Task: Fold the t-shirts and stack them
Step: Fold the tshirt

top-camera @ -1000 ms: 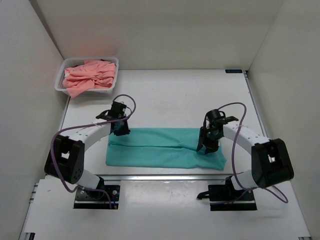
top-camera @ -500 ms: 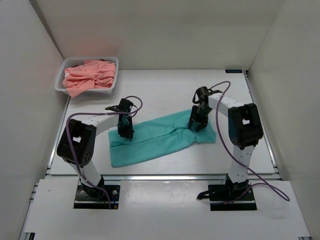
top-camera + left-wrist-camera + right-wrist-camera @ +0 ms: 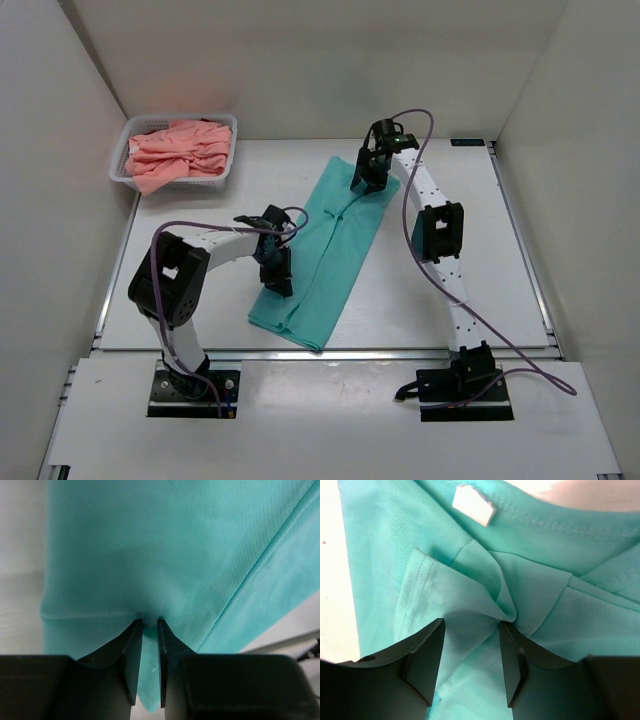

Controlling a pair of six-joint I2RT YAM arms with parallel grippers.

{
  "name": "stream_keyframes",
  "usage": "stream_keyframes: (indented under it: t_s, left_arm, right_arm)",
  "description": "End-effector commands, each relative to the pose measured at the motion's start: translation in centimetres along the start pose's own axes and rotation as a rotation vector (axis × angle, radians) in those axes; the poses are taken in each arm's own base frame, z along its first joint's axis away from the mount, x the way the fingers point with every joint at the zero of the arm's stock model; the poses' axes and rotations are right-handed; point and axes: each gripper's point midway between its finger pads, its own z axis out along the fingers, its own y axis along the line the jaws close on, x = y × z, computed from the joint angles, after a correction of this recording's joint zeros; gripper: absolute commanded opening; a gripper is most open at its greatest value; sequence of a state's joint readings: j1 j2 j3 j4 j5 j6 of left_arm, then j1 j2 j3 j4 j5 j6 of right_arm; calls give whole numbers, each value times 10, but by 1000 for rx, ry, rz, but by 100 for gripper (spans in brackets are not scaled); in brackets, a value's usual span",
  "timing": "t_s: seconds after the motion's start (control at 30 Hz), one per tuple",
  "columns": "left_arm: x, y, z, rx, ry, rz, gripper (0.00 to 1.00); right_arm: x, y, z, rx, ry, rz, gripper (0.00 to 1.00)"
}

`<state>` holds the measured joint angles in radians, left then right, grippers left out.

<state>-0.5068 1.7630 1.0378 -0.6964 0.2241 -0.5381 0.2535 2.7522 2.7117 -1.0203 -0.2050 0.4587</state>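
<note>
I will next grab the basket-side corner at the near end [image 3: 254, 317] of the teal-green t-shirt with my left gripper to fold that end over.
The teal-green t-shirt [image 3: 330, 240], folded into a long strip, lies slantwise on the table from near left to far centre. My left gripper [image 3: 278, 275] is at the strip's left edge, a little nearer than its middle. In the left wrist view its jaws [image 3: 149, 621] are pinched narrowly on a fold of the teal cloth [image 3: 150, 545]. My right gripper [image 3: 365, 180] is at the far end, shut on a thick bunch of teal cloth [image 3: 385, 545] just below the white neck label [image 3: 472, 505]. The salmon-pink t-shirts [image 3: 180, 150] lie crumpled in the basket.
The white mesh basket [image 3: 175, 118] stands at the far left corner of the table. White walls close in the left, right and back. The table's near edge [image 3: 400, 350] runs just beyond the teal shirt's near corner.
Both grippers have swung the teal shirt from lying crosswise to slanting lengthwise. The right gripper moved far back and left with the collar end; the left gripper shifted slightly right and nearer.
</note>
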Motion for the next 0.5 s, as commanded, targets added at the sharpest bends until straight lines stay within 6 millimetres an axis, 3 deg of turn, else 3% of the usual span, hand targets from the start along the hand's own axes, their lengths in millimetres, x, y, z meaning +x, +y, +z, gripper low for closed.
stream_keyframes:
  t_s: [0.0,0.07,0.27,0.47]
  left_arm:
    - [22,-16,9,33,114,1,29]
    - [28,-22,15,37,142,18,30]
    - [28,-48,22,87,158,18,30]
    - [27,-75,22,150,160,-28,30]
  right_arm:
    - [20,-4,-3,-8,98,9,46]
    - [32,-4,1,5,124,-35,46]
    - [24,15,-12,-42,79,-129,46]
    - [37,18,-7,-94,132,-177,48]
